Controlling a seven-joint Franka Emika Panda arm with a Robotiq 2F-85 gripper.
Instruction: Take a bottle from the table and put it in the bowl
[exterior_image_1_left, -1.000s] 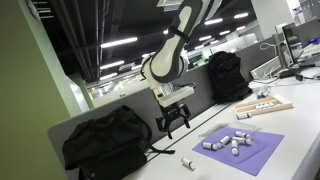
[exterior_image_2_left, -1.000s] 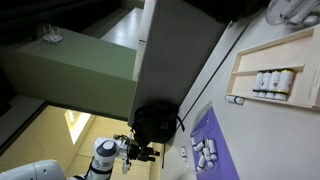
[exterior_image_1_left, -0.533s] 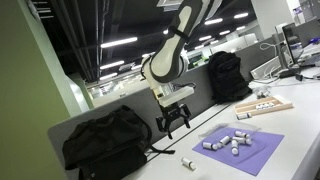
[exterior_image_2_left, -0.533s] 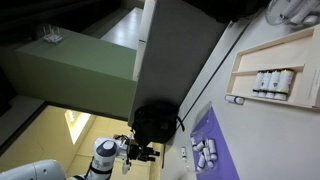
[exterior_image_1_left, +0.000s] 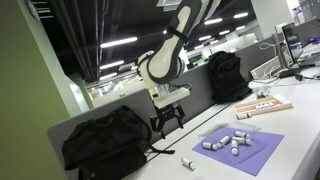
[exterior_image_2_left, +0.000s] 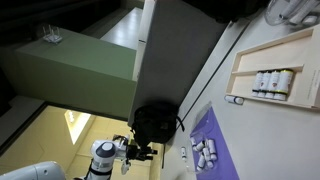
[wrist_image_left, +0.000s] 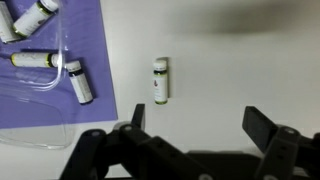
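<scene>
The robot's gripper should next move to the lone white bottle off the purple mat and close on the bottle's body (exterior_image_1_left: 188, 164) (wrist_image_left: 161, 92), away from its cap.
A single small white bottle (wrist_image_left: 160, 80) with a darker end lies on the white table (wrist_image_left: 230, 70), apart from the others; it also shows in an exterior view (exterior_image_1_left: 187, 161). My gripper (wrist_image_left: 195, 125) is open and empty and hovers above the table, with the bottle just beyond and left of the gap between the fingers. It hangs in the air in both exterior views (exterior_image_1_left: 167, 120) (exterior_image_2_left: 140, 153). A faint clear bowl rim (wrist_image_left: 62, 100) shows on the purple mat (wrist_image_left: 95, 35), with several similar bottles (wrist_image_left: 78, 82) lying there.
A black backpack (exterior_image_1_left: 105, 140) sits against the grey partition close to the arm, and another (exterior_image_1_left: 226, 75) stands further along. A wooden tray (exterior_image_1_left: 262, 108) holding more bottles (exterior_image_2_left: 272, 80) lies past the mat. A loose bottle (exterior_image_2_left: 234, 99) lies beside the tray.
The gripper has shifted slightly toward the backpack and a little higher. The bottles and mat have not moved.
</scene>
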